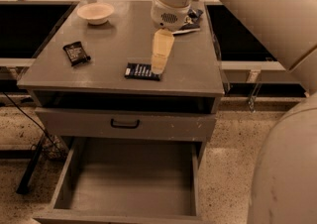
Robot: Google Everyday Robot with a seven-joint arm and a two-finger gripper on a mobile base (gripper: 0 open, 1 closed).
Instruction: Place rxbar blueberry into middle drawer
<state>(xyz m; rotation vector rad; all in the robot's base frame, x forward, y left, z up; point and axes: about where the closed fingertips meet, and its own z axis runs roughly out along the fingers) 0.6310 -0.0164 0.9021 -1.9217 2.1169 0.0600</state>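
The robot's gripper will close on the rxbar blueberry's far end [155,71], the one that faces away from the black wrapper bar.
The rxbar blueberry [140,71], a flat dark navy bar with white text, lies on the grey cabinet top near its front edge. My gripper [158,64] hangs down from the wrist [170,12], its tan tip right at the bar's right end, touching or just above it. The middle drawer [129,183] is pulled out wide below, a grey box with a bare floor.
A black wrapper bar [76,52] lies at the left of the cabinet top [109,39]. A white bowl [95,12] stands at the back left. A blue snack bag [192,20] shows partly behind my wrist. A grey drawer front with a black handle [125,124] sits above the open drawer.
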